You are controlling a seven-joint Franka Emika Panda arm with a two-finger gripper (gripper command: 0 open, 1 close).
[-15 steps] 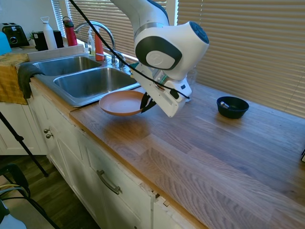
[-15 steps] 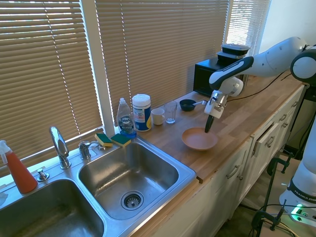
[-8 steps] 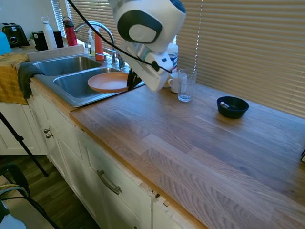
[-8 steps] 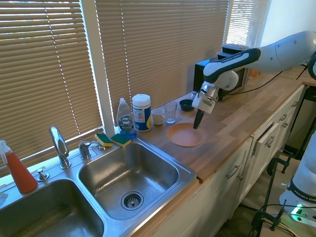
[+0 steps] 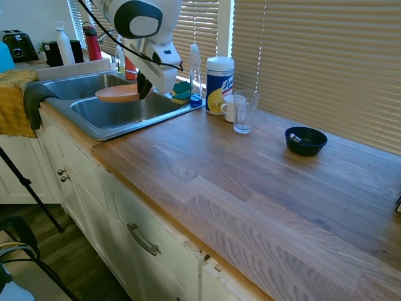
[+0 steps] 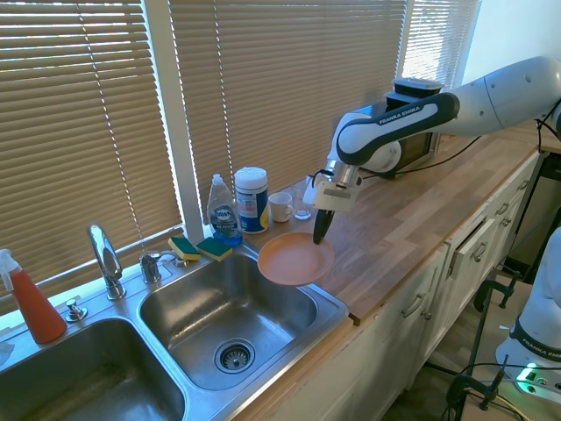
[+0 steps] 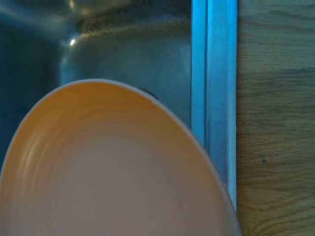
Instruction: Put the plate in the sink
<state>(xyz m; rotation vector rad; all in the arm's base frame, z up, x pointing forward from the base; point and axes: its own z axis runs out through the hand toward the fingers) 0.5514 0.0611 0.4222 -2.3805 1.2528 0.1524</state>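
Note:
Next, I let go of the plate with my gripper on the bottom of the near basin [image 5: 119, 124], close to the front rim of the sink. The plate now hangs over that basin.
The peach-orange plate [image 5: 117, 93] [image 6: 294, 259] [image 7: 108, 167] hangs in the air over the near basin of the steel double sink [image 5: 119, 111] [image 6: 219, 307], close to the basin's counter-side rim. My gripper [image 5: 145, 89] [image 6: 319, 235] is shut on the plate's edge, holding it roughly level from the counter side. The wrist view shows the plate filling the lower part, with the basin wall and sink rim [image 7: 214, 93] beyond it.
A curved faucet [image 6: 105, 259], two sponges [image 6: 202, 248], a soap bottle [image 6: 222, 210] and a wipes canister [image 6: 252, 199] line the sink's back. A mug [image 5: 230, 106], a glass [image 5: 244, 111] and a dark bowl [image 5: 306, 140] stand on the wooden counter [image 5: 250, 188].
My gripper has carried the plate off the counter, across the sink rim, and now holds it above the near basin.

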